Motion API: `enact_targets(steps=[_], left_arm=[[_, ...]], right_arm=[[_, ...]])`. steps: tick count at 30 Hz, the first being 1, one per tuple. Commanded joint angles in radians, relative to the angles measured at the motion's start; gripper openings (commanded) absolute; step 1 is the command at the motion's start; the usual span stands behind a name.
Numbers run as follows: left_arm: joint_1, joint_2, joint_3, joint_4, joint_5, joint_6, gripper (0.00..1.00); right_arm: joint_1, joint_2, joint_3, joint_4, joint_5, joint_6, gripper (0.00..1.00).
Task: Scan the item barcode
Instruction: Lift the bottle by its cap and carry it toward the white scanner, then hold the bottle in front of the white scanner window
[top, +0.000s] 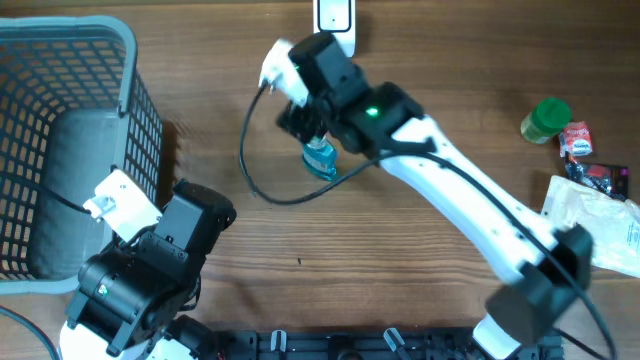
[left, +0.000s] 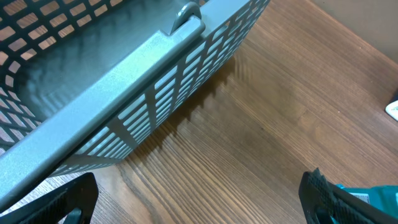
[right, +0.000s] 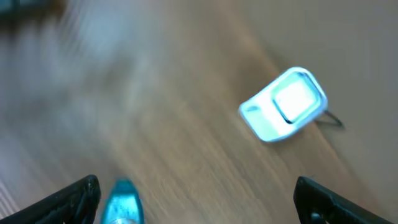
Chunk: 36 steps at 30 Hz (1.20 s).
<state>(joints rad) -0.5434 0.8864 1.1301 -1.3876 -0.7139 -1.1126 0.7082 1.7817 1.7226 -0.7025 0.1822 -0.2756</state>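
Observation:
The robot's right gripper needs to next close on the upper part of the blue bottle (top: 317, 143), nearer the white scanner, and leave the bottle's base free.
The item, a small clear-blue bottle (top: 320, 158), lies on the wooden table just below the white scanner (top: 333, 15) at the back edge. My right gripper (top: 303, 118) hovers over it with its jaws wide apart. In the blurred right wrist view the blue bottle (right: 121, 203) shows just inside the left finger, not pinched. The scanner (right: 286, 104) glows white ahead, and the right gripper (right: 199, 205) is open. My left gripper (top: 205, 212) rests at the lower left beside the basket. In the left wrist view the left gripper (left: 199, 202) is open over bare wood.
A grey mesh basket (top: 125, 60) fills the left side, and its wall (left: 155, 93) is close ahead of the left wrist. At the right lie a green-capped jar (top: 546, 118), a red packet (top: 577, 138), a dark packet (top: 603, 178) and a white bag (top: 600, 225).

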Motion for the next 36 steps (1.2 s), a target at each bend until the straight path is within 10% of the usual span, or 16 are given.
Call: enact_targets(steps=[1, 21, 36], left_arm=[[-0.005, -0.002, -0.005, 0.002, -0.032, 0.000, 1.00], [-0.005, 0.020, -0.005, 0.018, 0.009, -0.048, 1.00], [-0.005, 0.108, -0.005, 0.024, 0.009, -0.048, 1.00]], right_arm=[[-0.011, -0.144, 0.004, -0.023, 0.069, 0.784, 1.00], [-0.019, -0.134, 0.004, -0.326, -0.248, 1.859, 0.97], [-0.085, 0.064, 0.175, -0.447, -0.383, 1.671, 0.92]])
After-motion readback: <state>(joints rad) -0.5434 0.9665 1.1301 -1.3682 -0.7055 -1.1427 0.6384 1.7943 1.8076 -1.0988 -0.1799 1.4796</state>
